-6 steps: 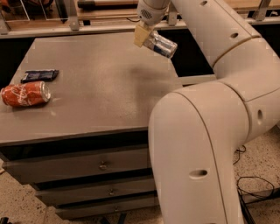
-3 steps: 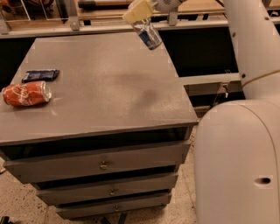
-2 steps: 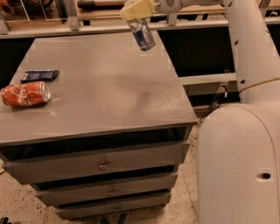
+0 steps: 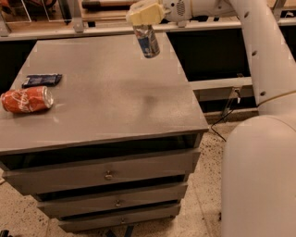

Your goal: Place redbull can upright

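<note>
The robot's gripper will release the redbull can, now hanging above the cabinet top's right part, on the grey cabinet top, across from the red cola can (image 4: 144,94).
The redbull can (image 4: 147,41) is a slim silver and blue can. It hangs nearly upright in the air above the right part of the grey cabinet top (image 4: 106,92). My gripper (image 4: 144,18) is at the top centre of the camera view, shut on the can's upper end with its cream-coloured fingers (image 4: 143,13). The can's lower end is clear of the surface.
A red cola can (image 4: 27,100) lies on its side at the left edge of the top. A dark blue flat packet (image 4: 42,80) lies behind it. The cabinet has drawers (image 4: 107,175) in front. My white arm (image 4: 259,92) fills the right side.
My gripper has swung left over the cabinet with the can, and the can has turned from tilted to nearly upright.
</note>
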`<state>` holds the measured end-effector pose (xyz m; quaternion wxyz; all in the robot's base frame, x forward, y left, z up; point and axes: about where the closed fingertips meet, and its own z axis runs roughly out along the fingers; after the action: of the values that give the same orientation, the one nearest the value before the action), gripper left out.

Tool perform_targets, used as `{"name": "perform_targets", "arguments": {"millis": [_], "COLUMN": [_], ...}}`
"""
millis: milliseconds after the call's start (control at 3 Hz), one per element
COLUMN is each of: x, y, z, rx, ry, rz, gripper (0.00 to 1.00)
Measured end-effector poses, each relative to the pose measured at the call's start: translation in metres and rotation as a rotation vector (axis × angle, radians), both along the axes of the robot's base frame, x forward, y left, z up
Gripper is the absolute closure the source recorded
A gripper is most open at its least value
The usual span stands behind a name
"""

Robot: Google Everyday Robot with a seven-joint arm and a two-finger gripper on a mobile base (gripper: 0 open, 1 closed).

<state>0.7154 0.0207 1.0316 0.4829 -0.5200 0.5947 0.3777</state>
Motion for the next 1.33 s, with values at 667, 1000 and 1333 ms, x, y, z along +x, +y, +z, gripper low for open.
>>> {"name": "perform_targets", "arguments": {"millis": [667,1000,1333], "x": [-0.014,-0.022,-0.049], "y": [0.013,0.006,-0.006], "z": [-0.004,-0.013,-0.02], "rx": [0.1,0.218,0.328], "ry": [-0.024,-0.025,-0.07], "rz": [0.056,0.078,0.125], "gripper": [1.0,1.0,1.0]}}
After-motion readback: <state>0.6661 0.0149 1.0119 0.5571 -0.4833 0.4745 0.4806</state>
